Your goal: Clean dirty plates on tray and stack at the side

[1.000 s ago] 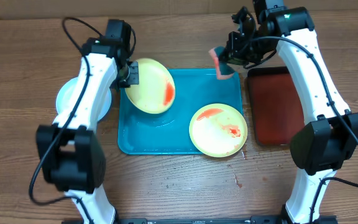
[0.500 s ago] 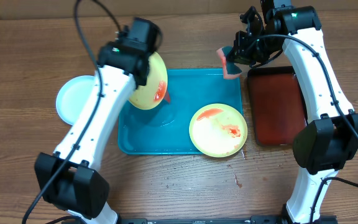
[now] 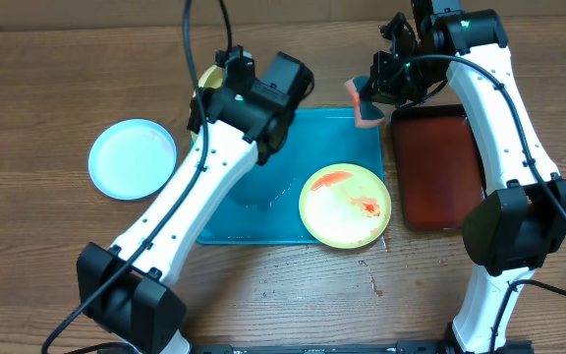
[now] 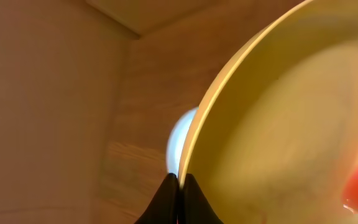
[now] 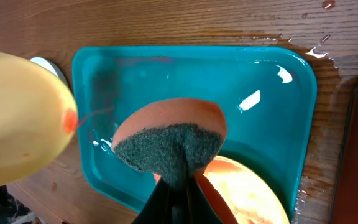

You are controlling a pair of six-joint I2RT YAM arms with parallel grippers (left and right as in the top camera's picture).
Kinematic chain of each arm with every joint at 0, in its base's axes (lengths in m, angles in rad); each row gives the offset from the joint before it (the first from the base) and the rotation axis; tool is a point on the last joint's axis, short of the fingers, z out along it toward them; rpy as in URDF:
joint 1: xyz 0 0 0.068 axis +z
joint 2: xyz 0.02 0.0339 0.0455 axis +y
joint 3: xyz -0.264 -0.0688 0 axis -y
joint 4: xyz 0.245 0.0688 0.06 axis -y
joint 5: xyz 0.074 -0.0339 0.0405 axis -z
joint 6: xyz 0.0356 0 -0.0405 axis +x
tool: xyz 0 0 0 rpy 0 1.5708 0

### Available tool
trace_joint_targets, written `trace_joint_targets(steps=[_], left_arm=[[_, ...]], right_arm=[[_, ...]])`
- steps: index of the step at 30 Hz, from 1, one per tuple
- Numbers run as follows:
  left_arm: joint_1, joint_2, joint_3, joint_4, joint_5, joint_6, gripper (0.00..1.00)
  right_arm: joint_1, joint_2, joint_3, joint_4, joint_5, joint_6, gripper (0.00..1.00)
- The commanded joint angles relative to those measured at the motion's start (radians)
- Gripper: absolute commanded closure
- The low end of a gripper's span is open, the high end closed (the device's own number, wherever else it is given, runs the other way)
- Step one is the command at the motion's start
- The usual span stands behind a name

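Note:
Next, I set the yellow-green plate, now held tilted above the teal tray, down with my left gripper on top of the pale blue-white plate [image 3: 134, 158] [image 4: 183, 141] beside the teal tray and let go.
My left gripper [image 3: 221, 83] is shut on the rim of a yellow-green plate [image 4: 278, 124], held tilted in the air above the back left of the teal tray [image 3: 362, 133]. Red sauce shows on that plate. From overhead only a sliver of the lifted plate [image 3: 207, 76] shows behind the arm. A second yellow-green plate [image 3: 345, 206], smeared red, lies on the tray's front right. A pale blue-white plate [image 3: 133, 158] rests on the table, left of the tray. My right gripper [image 5: 178, 180] is shut on an orange and green sponge [image 5: 169, 140] above the tray's back right corner.
A dark red, black-rimmed tray [image 3: 438, 167] lies just right of the teal tray. Water glistens on the teal tray's floor [image 5: 253, 99] and on the wood behind it. Red specks dot the table [image 3: 373, 287] in front of the tray.
My left arm has swung right and lifted the held plate higher over the tray's back left, uncovering the pale blue-white plate on the table. The right gripper with the sponge has barely moved.

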Motion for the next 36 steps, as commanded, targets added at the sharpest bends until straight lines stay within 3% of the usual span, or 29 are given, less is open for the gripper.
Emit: trace_joint_targets(steps=[1,7,13,28,32,36], left_arm=[[-0.042,-0.017,0.022,0.003,-0.237,-0.056,0.96],[-0.113,-0.017,0.022,0.004,-0.429,-0.099,0.96],[-0.164,-0.017,0.022,0.004,-0.527,-0.099,0.96],[-0.174,-0.017,0.022,0.004,-0.528,-0.099,0.96],[-0.171,-0.017,0.022,0.004,-0.462,-0.098,0.96],[-0.142,-0.017,0.022,0.001,-0.190,-0.078,0.96]], right_arm=[[0.001,-0.033,0.005,0.003,0.002,-0.009,0.96],[0.001,-0.033,0.005,0.000,0.002,-0.009,0.96],[0.001,-0.033,0.005,-0.002,0.002,-0.009,0.96],[0.001,-0.033,0.005,-0.006,0.002,-0.009,0.96],[0.001,-0.033,0.005,-0.006,0.002,-0.009,0.96],[0.001,-0.033,0.005,-0.008,0.003,-0.009,0.96]])
